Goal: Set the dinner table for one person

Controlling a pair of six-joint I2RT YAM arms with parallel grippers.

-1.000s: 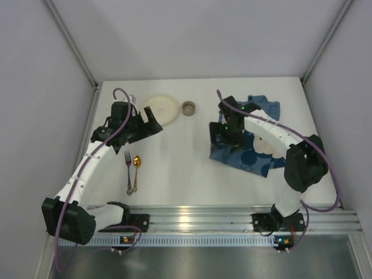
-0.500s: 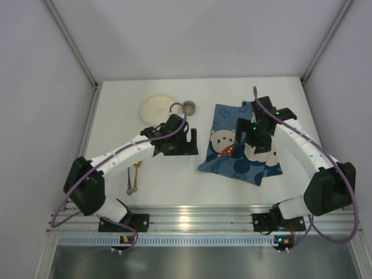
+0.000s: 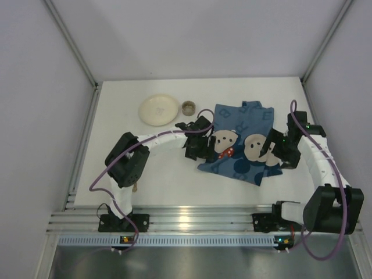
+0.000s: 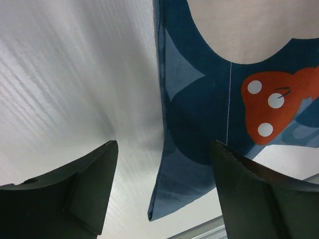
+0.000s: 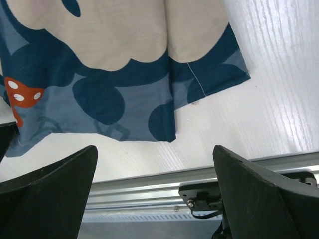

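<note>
The near edge of the placemat is folded over itself, so I need to use my left gripper to pinch the placemat's near corner (image 3: 202,167) under it and pull away from my right gripper.
The blue bear-print placemat (image 3: 241,145) lies partly folded over itself on the white dinner table (image 3: 168,168), right of centre. My left gripper (image 3: 199,152) is open and empty over the mat's left edge. In the left wrist view the mat's near-left corner (image 4: 164,199) lies between my open left gripper (image 4: 162,191) fingers. My right gripper (image 3: 278,156) is open and empty over the mat's right side. In the right wrist view the mat (image 5: 114,99) lies beyond my open right gripper (image 5: 154,196).
A cream plate (image 3: 158,109) and a small brown cup (image 3: 188,107) stand at the back left. The fork and spoon are mostly hidden under the left arm. A metal rail (image 3: 197,218) runs along the near edge. Grey walls enclose the table.
My left arm has swung right from beside the plate to the placemat's left edge. My right gripper has moved right, and the placemat still lies partly folded.
</note>
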